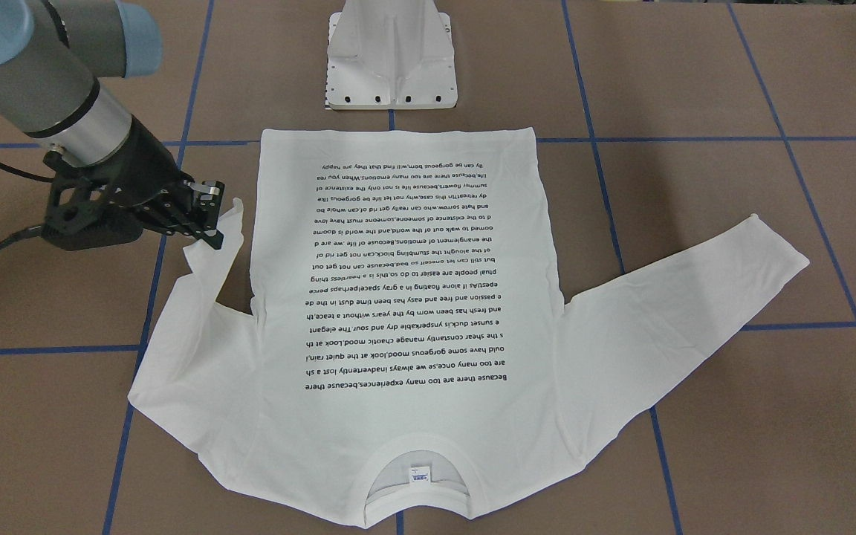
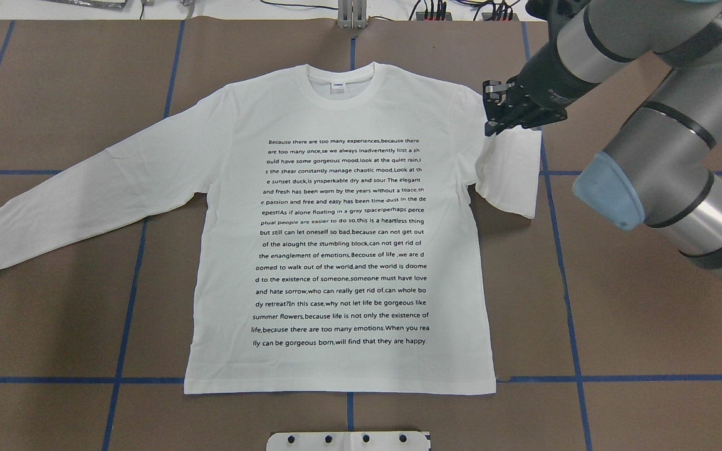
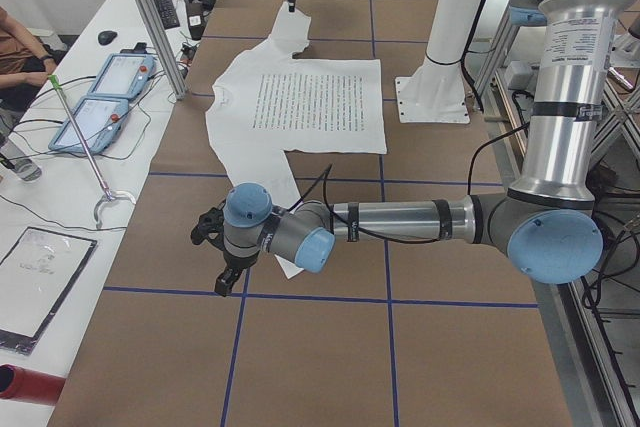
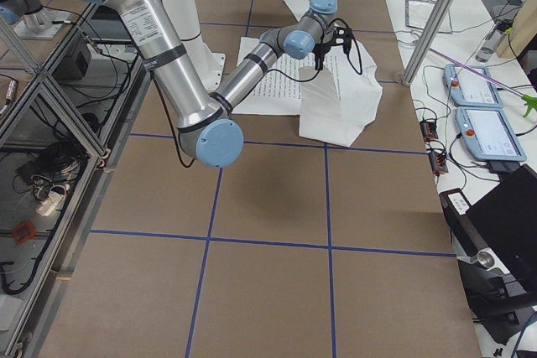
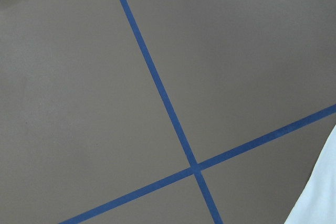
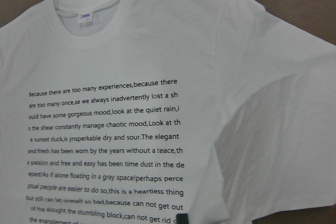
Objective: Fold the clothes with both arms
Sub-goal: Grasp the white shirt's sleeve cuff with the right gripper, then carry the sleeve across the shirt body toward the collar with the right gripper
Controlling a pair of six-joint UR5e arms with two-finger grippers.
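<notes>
Next, my right gripper releases the cuff, now held lifted beside the lower half of the shirt, on the shirt's body [image 1: 553, 307], next to the armpit of the stretched-out sleeve.
The white long-sleeved T-shirt [image 2: 342, 366] lies flat, print up, on the brown table, collar away from the robot; it also shows in the front view [image 1: 398, 423]. My right gripper [image 2: 494, 128] is shut on the cuff of the shirt's left sleeve [image 2: 511, 175] and holds it lifted beside the lower half of the shirt, as the front view [image 1: 214, 236] shows. The other sleeve [image 2: 54, 207] lies stretched out flat. My left gripper [image 3: 222, 282] hovers over bare table beside that sleeve's cuff; I cannot tell if it is open or shut. The left wrist view shows mostly bare table crossed by blue tape, with a cloth edge [image 5: 320, 198] at the lower right.
The white pedestal base [image 1: 391, 67] stands just behind the shirt's hem. Blue tape lines [image 2: 561, 263] cross the table. Two teach pendants [image 3: 105, 97] and a person's arm [image 3: 15, 42] are on the side bench beyond the collar.
</notes>
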